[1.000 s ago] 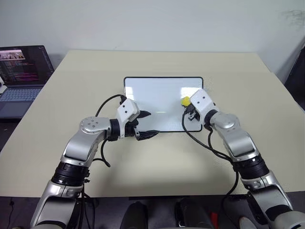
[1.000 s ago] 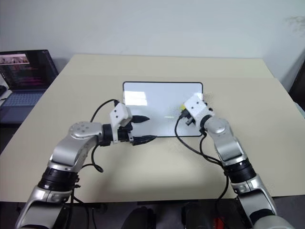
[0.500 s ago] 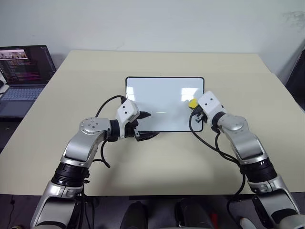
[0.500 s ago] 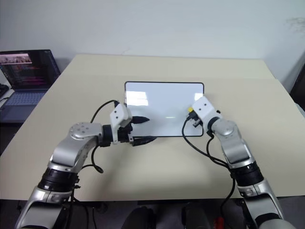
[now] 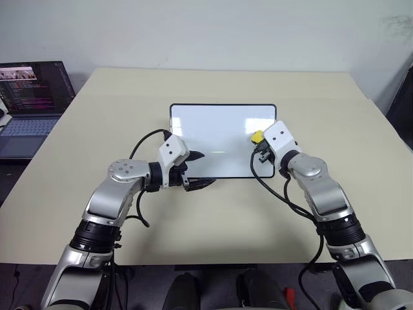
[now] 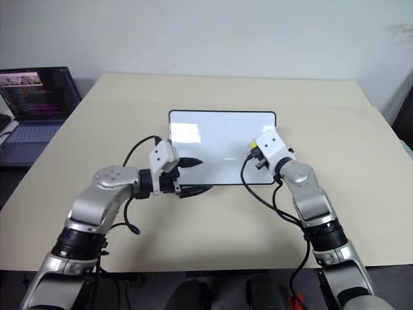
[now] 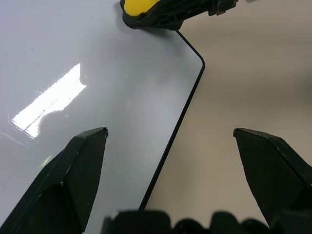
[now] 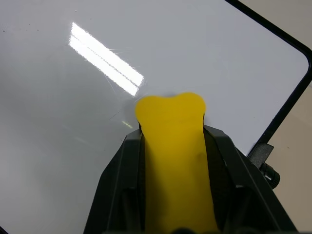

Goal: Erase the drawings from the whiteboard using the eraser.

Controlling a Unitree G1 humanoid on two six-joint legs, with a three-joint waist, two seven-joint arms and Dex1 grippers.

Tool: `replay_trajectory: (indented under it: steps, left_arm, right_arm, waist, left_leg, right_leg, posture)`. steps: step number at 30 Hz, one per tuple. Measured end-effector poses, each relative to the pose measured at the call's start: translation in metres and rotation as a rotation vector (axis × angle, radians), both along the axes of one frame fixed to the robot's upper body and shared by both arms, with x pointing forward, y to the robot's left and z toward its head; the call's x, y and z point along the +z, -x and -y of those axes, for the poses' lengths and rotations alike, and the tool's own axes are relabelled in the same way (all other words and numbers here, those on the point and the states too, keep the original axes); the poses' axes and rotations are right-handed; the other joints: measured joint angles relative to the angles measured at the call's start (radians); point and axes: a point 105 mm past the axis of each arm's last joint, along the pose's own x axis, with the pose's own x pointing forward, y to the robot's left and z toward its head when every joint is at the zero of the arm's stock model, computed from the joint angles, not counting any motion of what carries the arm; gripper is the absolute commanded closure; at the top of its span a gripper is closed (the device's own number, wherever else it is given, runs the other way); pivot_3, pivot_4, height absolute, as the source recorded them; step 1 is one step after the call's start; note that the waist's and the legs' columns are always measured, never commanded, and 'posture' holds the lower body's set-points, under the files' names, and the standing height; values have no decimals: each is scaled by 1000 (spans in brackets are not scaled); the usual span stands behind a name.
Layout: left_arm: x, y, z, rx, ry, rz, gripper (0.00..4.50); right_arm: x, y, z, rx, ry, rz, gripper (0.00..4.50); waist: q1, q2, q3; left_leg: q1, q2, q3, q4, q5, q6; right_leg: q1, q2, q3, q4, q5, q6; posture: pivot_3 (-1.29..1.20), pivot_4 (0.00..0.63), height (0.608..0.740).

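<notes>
The robot's right gripper needs to set the yellow eraser down on the bare table (image 5: 299, 182) beside the near corner of the whiteboard that is closest to it.
The whiteboard (image 5: 216, 126) stands tilted at the middle of the table, glossy white with a thin black frame. My right gripper (image 5: 260, 142) is shut on the yellow eraser (image 5: 257, 137) and presses it onto the board near its right edge. The right wrist view has the eraser (image 8: 170, 122) squeezed between both black fingers against the white surface. My left gripper (image 5: 201, 169) is open and straddles the board's near edge (image 7: 170, 141), one finger over the board and one over the table. The drawings are out of view; the board looks plain white with glare.
An open laptop (image 5: 32, 97) sits off the table's far left corner. The beige table (image 5: 213, 219) has bare room all around the board. Black cables loop from both wrists above the table's near part.
My right gripper has slid the eraser a short way toward the board's right edge and turned slightly. The left arm has stayed put.
</notes>
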Motion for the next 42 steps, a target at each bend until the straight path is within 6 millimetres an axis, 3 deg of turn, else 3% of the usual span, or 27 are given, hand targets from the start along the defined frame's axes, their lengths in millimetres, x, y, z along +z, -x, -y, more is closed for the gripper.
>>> replay_trajectory:
  steps: [6, 9, 15, 18, 20, 23, 27, 32, 36, 42]
  left_arm:
    - [0, 0, 0, 0, 0, 0, 0]
    - [0, 0, 0, 0, 0, -1, 0]
    - [0, 1, 0, -12, -3, -3, 0]
    - [7, 2, 4, -41, 4, 8, 0]
    - [18, 6, 13, -89, 15, 36, 0]
    - [27, 11, 22, -146, 17, 63, 0]
    - [23, 16, 41, -224, 17, 49, 0]
    - [18, 16, 60, -313, 4, 44, 0]
    - [14, 15, 74, -381, -25, 61, 0]
    - [4, 11, 80, -411, -70, 103, 0]
  right_arm:
    - [-28, 24, -16, 149, 60, -149, 3231]
    - [-31, 25, -20, 152, 54, -150, 3231]
    - [-4, 22, 3, 34, -77, -64, 3231]
    - [17, 35, 16, 1, -148, 7, 3231]
    - [19, 48, 33, -50, -166, 24, 3231]
    - [7, 64, 58, -150, -191, -15, 3231]
    - [-14, 84, 74, -268, -280, -74, 3231]
    - [-41, 97, 75, -351, -342, -153, 3231]
    - [-49, 94, 65, -355, -391, -184, 3231]
    - [-56, 85, 67, -404, -463, -199, 3231]
  waist:
    - [-2, 0, 0]
    - [-3, 0, 0]
    - [2, 0, 0]
    - [7, 0, 0]
    - [12, 0, 0]
    - [13, 0, 0]
    - [10, 0, 0]
    - [-2, 1, 1]
    - [0, 1, 1]
    - [1, 1, 1]
  left_leg:
    - [1, 0, 0, 0, 0, 0]
    - [1, 0, 0, 1, 0, 0]
    - [-2, 0, -1, 2, 0, 0]
    - [-3, 0, -2, 1, -1, -1]
    - [-4, -1, -2, 1, -2, 0]
    - [-4, -1, 0, 1, -3, 0]
    - [-2, -1, -1, 1, -3, 0]
    - [-1, -1, 0, 1, -3, 0]
    - [-1, -2, 0, 2, -3, 0]
    - [-2, -2, 0, 2, -3, 0]
  right_leg:
    - [0, 1, 0, 1, 0, 0]
    - [0, 1, 0, 1, 0, 0]
    - [-1, 1, -1, 0, 0, 0]
    - [-1, 0, -2, -1, -1, 1]
    - [-1, -1, -2, -2, -2, 2]
    - [-1, -2, 0, -2, -2, 2]
    - [-1, 0, -1, 0, -2, 2]
    - [-1, 2, 0, 0, -2, 2]
    - [-1, 4, 0, 0, -2, 2]
    - [-1, 4, 1, -1, -2, 2]
  posture:
    - [0, 150, 740]
    - [0, 150, 740]
    - [0, 150, 740]
    - [0, 150, 740]
    - [0, 150, 740]
    - [0, 150, 740]
    - [0, 150, 740]
    - [0, 150, 740]
    - [0, 150, 740]
    - [0, 150, 740]
